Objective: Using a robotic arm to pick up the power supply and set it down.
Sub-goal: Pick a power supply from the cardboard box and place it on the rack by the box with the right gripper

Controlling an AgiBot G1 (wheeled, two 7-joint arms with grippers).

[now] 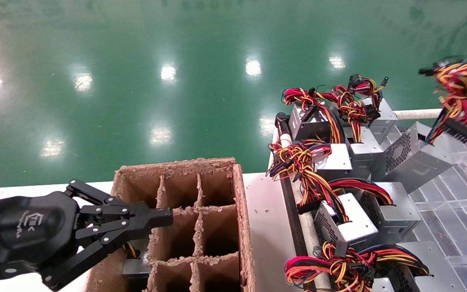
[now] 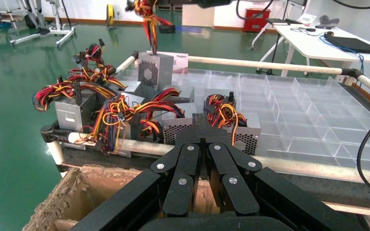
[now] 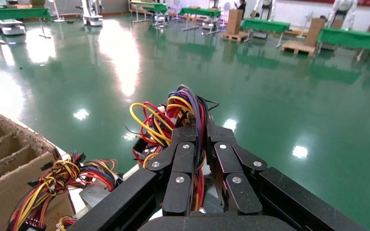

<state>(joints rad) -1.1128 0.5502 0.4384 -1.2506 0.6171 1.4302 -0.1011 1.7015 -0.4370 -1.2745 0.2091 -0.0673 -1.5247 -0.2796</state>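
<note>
Next, my right gripper lets go of the silver power supply between the far power supplies and the clear divider trays (image 1: 391, 159).
A silver power supply (image 1: 414, 160) hangs tilted above the cart at the right, lifted by its red, yellow and orange wire bundle (image 1: 456, 87). In the left wrist view the same power supply (image 2: 155, 70) dangles at the far end of the cart. My right gripper (image 3: 199, 130) is shut on that wire bundle (image 3: 173, 110); the box body is mostly hidden below its fingers. The right gripper itself is mostly outside the head view, with just its fingertips showing at the right edge. My left gripper (image 1: 164, 217) hovers shut and holds nothing, over the left side of the brown divided cardboard box (image 1: 201, 190).
Several other power supplies (image 1: 351, 219) with wire bundles crowd the cart's left part. Clear plastic divider trays (image 1: 460, 202) cover the cart's right part, with a white rail (image 1: 420, 113) behind. Another metal unit (image 1: 136, 267) sits in a near-left cell of the cardboard box.
</note>
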